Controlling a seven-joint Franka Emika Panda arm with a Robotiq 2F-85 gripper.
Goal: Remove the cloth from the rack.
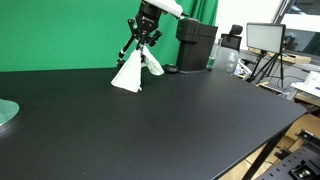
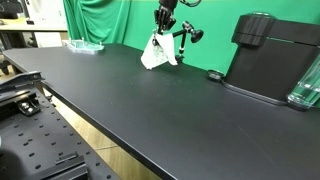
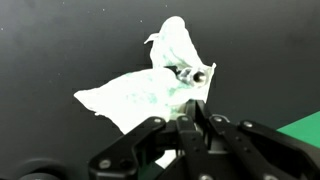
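The fingers of my gripper sit high at the cloth's edge beside the metal knob, so I will open, go lower and grip the cloth's fuller folds (image 3: 153, 98) before pulling.
A white cloth (image 1: 129, 73) (image 1: 154, 62) hangs tent-like over a small black rack at the back of the black table, in front of a green screen. It shows in both exterior views, cloth (image 2: 157, 53) and rack (image 2: 186, 42). My gripper (image 1: 147, 40) comes down from above onto the top of the cloth, also in an exterior view (image 2: 164, 22). In the wrist view the fingers (image 3: 193, 108) are pressed together at the edge of the cloth (image 3: 135, 95), just below a metal knob of the rack (image 3: 190, 73). Part of the rack is hidden by the cloth.
A black coffee machine (image 1: 196, 45) (image 2: 268, 58) stands beside the rack, with a small black round thing (image 2: 214, 75) in front of it. A clear plate (image 1: 6, 112) (image 2: 84, 46) lies at the table's far end. A panel light on a tripod (image 1: 265, 40) stands beyond the table.
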